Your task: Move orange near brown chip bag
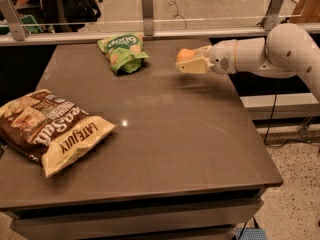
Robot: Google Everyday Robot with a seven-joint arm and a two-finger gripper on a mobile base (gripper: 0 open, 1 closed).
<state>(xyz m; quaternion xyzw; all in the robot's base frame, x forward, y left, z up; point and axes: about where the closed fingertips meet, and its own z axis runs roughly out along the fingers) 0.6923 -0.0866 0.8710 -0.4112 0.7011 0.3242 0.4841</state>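
Next, I let go of the orange on the table (126, 122) next to the cream-yellow end of the brown chip bag.
The orange (184, 54) is held between the cream fingers of my gripper (189, 60), lifted above the back right part of the dark table (165, 134). The gripper is shut on the orange, and the white arm reaches in from the right. The brown chip bag (47, 126), dark brown with a cream-yellow end and "Sea Salt" and "Late July" lettering, lies flat at the table's left edge, far to the left of and nearer than the gripper.
A small green snack bag (123, 51) lies at the back of the table, left of the gripper. A metal rail with a glass panel (150, 29) runs along the far edge. The table's right edge drops to a speckled floor (295, 204).
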